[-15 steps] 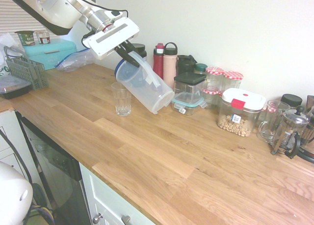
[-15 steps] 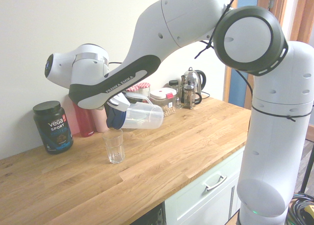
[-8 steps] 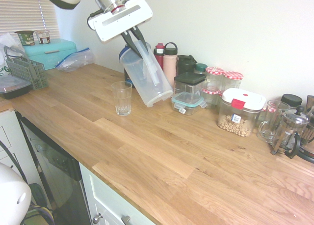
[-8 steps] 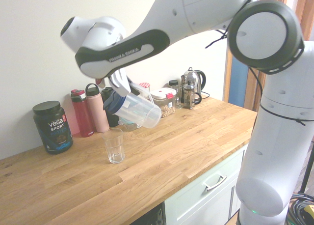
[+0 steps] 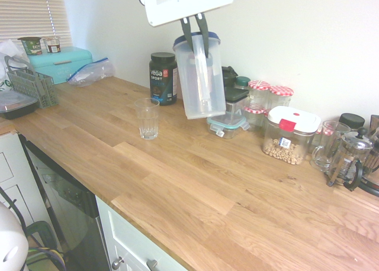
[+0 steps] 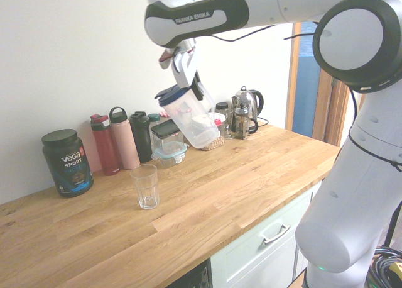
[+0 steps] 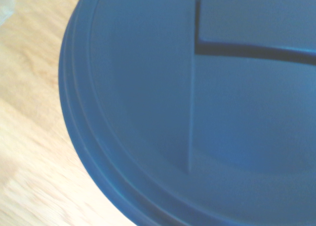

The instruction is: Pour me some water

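Observation:
I should set the pitcher, now lifted clear above the counter, on the bare wooden counter (image 6: pixel 235 166) before the French press.
A clear plastic pitcher (image 5: pixel 198 81) with a blue lid (image 7: pixel 207 97) hangs almost upright above the wooden counter (image 5: pixel 195 182), lifted clear of it. My gripper (image 5: pixel 194 29) is shut on the pitcher's handle near the lid. The second exterior view shows the pitcher (image 6: pixel 188 117) slightly tilted under the gripper (image 6: pixel 188 80). An empty ribbed drinking glass (image 5: pixel 147 119) stands upright on the counter, below and to the side of the pitcher, near the middle of the counter's depth. The blue lid fills the wrist view.
A black Vega tub (image 5: pixel 163 78), drink bottles (image 6: pixel 116 140), jars (image 5: pixel 269 99), a food container (image 5: pixel 228 122), a canister (image 5: pixel 290 135) and a French press (image 5: pixel 349 158) line the wall. A teal bread box (image 5: pixel 56 64) and crate (image 5: pixel 32 84) sit at the far end.
The pitcher has swung from tipped over the glass back to nearly upright, rising and moving away from the glass toward the jars. The glass has not moved.

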`<act>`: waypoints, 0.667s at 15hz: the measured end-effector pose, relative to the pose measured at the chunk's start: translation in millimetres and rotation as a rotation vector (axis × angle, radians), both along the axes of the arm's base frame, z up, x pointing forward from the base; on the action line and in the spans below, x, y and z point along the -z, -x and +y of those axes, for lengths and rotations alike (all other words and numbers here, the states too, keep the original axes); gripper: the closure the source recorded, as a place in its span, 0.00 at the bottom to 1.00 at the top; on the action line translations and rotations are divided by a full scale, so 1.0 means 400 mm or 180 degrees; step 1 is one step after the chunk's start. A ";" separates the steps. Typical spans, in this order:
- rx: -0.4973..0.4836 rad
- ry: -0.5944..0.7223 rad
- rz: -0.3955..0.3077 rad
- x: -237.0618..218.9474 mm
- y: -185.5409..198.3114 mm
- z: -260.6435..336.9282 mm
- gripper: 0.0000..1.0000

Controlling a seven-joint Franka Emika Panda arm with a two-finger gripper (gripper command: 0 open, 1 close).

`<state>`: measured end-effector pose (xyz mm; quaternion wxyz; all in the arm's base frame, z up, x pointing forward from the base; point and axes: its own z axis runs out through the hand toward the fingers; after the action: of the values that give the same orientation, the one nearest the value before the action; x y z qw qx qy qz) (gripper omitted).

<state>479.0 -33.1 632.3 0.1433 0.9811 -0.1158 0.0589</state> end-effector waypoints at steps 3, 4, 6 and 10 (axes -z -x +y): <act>0.0450 -0.0389 -0.0116 0.088 0.036 -0.091 1.00; 0.0589 -0.0500 -0.0172 0.110 0.049 -0.115 1.00; 0.0868 -0.0680 -0.0305 0.145 0.084 -0.159 1.00; 0.1382 -0.0832 -0.0717 0.202 0.176 -0.211 1.00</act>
<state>408.8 -117.6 551.4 0.0111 0.9308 -0.3451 0.1201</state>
